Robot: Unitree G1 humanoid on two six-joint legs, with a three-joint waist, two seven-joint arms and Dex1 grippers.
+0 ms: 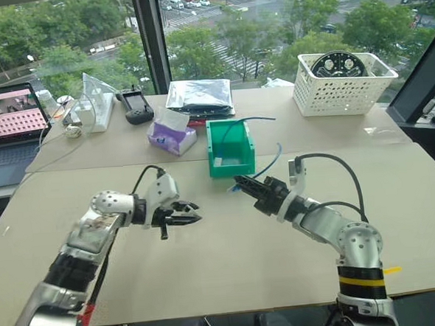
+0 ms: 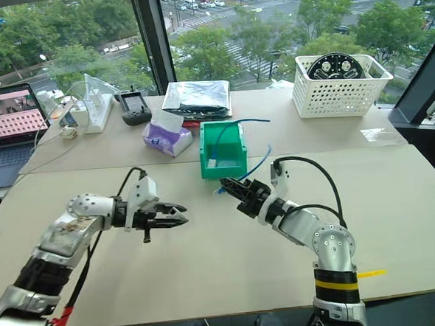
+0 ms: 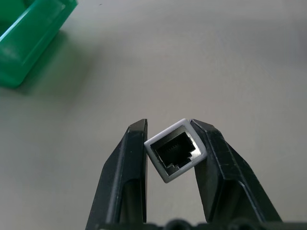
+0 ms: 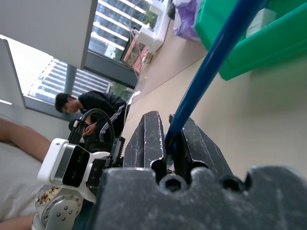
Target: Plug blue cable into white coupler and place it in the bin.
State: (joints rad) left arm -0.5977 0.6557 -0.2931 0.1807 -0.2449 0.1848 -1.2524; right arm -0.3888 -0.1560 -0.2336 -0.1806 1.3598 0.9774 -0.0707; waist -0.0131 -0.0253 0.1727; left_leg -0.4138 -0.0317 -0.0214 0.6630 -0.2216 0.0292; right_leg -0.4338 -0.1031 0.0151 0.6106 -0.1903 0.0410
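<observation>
The white coupler sits crooked in my left gripper, pinched by its corners, so I should put the coupler down and take its flat sides (image 3: 156,164) before I insert the blue cable.
My left gripper (image 1: 194,213) hovers over the table's near left, shut on the white coupler (image 3: 175,155). The coupler is pinched between the two black fingers with its dark socket facing outward. To its right, my right gripper (image 1: 238,182) points toward the left one and is shut on the blue cable (image 1: 271,163). The cable trails back from it toward the bin (image 1: 230,151), and in the right wrist view the blue cable (image 4: 211,67) runs straight out from between the fingers. The green bin stands just beyond both grippers at mid-table. A gap remains between the two grippers.
A white perforated basket (image 1: 342,89) stands at the back right. A purple tissue pack (image 1: 171,136), a silver bag (image 1: 198,94), a black device (image 1: 136,106) and a laptop (image 1: 8,117) line the back. Another blue strand (image 1: 246,120) arcs over the bin. A person (image 4: 91,103) sits in sight of the right wrist view.
</observation>
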